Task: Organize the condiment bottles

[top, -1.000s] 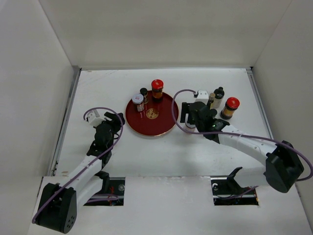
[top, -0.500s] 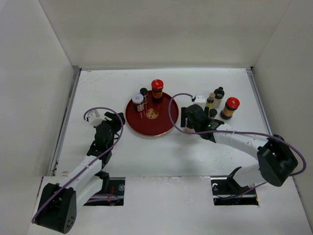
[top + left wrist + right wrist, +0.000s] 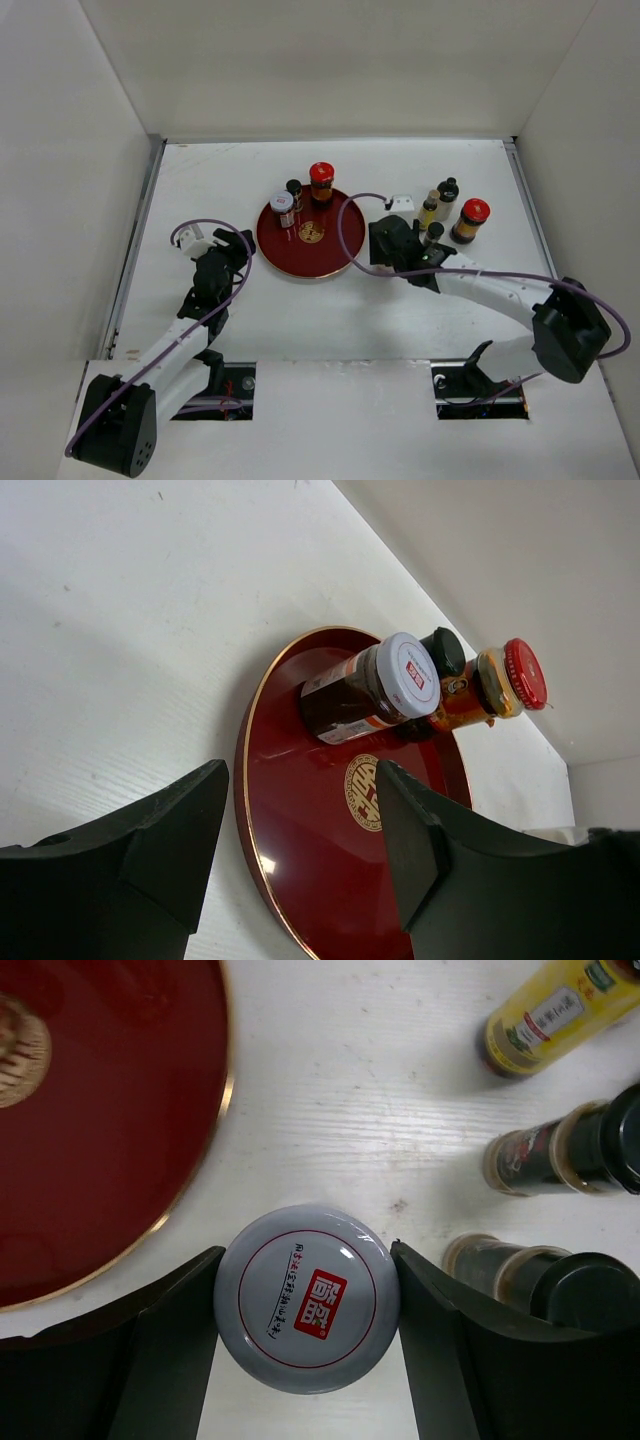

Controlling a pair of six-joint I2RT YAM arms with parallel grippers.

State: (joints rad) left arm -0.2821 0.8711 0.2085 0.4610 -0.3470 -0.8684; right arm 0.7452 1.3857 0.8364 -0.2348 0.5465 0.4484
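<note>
The robot's right gripper needs to release its white-lidded jar on the red tray (image 3: 284, 256), in front of the other white-lidded jar.
A white-lidded jar (image 3: 307, 1297) with a red logo stands on the table just right of the round red tray (image 3: 100, 1130), and my right gripper (image 3: 307, 1302) is shut on its lid, both fingers touching. Under that arm the jar is hidden in the top view, where the right gripper (image 3: 388, 250) sits beside the tray (image 3: 325, 258). On the tray stand a white-lidded jar (image 3: 282, 204), a black-capped bottle (image 3: 294, 188) and a red-lidded jar (image 3: 321, 178). My left gripper (image 3: 300, 820) is open and empty, just left of the tray (image 3: 310, 880).
Right of the held jar stand a yellowish bottle (image 3: 429, 207), two black-capped dark bottles (image 3: 447, 195) (image 3: 433, 233) and a red-lidded jar (image 3: 472, 218). The nearest dark bottle (image 3: 545, 1280) is close to my right finger. White walls enclose the table.
The right gripper has shifted slightly left and down over the white-lidded jar and its jaws have closed onto the lid. The left arm has not moved.
</note>
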